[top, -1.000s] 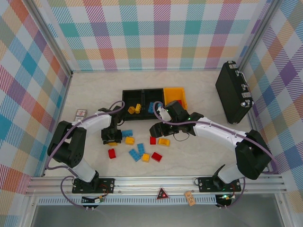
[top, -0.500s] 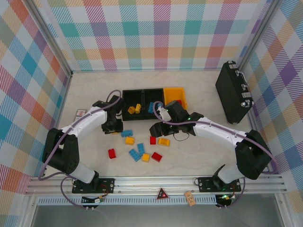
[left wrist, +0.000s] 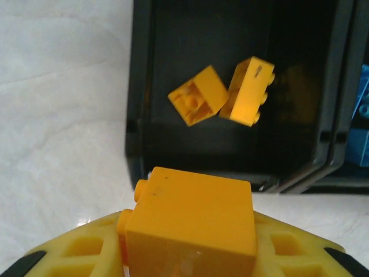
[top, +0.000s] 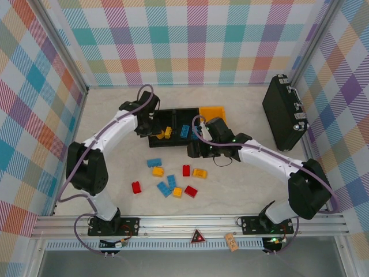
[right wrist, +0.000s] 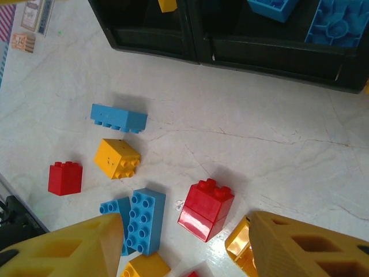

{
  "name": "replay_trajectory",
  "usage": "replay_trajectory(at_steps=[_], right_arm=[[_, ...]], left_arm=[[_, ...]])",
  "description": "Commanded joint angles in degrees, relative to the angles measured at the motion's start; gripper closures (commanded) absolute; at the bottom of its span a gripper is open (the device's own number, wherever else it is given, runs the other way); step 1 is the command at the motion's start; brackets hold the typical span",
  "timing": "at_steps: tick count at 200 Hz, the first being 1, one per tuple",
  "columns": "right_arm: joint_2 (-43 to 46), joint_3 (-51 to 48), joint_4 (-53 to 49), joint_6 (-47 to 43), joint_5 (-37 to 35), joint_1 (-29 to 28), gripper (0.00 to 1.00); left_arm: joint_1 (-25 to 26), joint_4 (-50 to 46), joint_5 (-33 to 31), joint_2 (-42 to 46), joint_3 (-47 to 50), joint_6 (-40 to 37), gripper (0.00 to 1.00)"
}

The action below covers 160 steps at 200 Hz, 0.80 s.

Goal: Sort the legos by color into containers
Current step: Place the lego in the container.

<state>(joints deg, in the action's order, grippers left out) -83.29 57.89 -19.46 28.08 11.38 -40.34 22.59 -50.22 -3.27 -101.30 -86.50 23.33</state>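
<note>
Next, I release the yellow-orange lego from my left gripper in the black container [top: 162, 127] [left wrist: 197, 26], just behind the yellow legos that are lying there.
My left gripper [top: 144, 123] is shut on a yellow-orange lego [left wrist: 193, 219], held just short of the near wall of the left black container [left wrist: 135, 115]. Two yellow legos [left wrist: 198, 95] lie inside that container. The middle black container [top: 185, 128] holds blue legos [right wrist: 337, 23]. The yellow-orange container [top: 213, 114] stands to its right. My right gripper [top: 197, 151] hangs open over the loose pile, with its fingers [right wrist: 75, 248] either side of a red lego [right wrist: 206, 209]. A yellow lego [right wrist: 237, 242] lies partly under the right finger.
Loose legos lie on the table in front of the containers: blue [top: 154, 163], yellow [top: 157, 171], red [top: 136, 187], blue [top: 167, 185], yellow [top: 177, 191], red [top: 191, 191]. A large black case [top: 285, 112] stands at the right. A printed card [right wrist: 31, 17] lies at the left.
My left arm has swung from the loose pile back to the left black container, carrying the yellow-orange lego. My right gripper has shifted slightly toward the containers, still open.
</note>
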Motion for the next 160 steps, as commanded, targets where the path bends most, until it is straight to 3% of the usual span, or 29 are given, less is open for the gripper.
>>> replay_trajectory(at_steps=[1, 67, 114, 160], right_arm=[[2.4, 1.1, -1.2, 1.0, -1.5, -0.1, 0.40], [5.0, -0.7, -2.4, 1.8, -3.9, 0.0, 0.40], [5.1, -0.5, -2.8, 1.7, -4.3, 0.1, 0.40], [5.1, -0.7, -2.6, 1.6, -4.5, 0.1, 0.40]], left_arm=[[0.6, 0.8, -1.3, -4.0, -5.5, 0.0, 0.67], [0.6, -0.8, -4.0, -16.0, -17.3, -1.7, 0.66], [0.7, -0.9, -4.2, -20.1, -19.3, -1.5, 0.65], [0.8, -1.3, -5.0, -21.1, -19.6, -1.5, 0.54]])
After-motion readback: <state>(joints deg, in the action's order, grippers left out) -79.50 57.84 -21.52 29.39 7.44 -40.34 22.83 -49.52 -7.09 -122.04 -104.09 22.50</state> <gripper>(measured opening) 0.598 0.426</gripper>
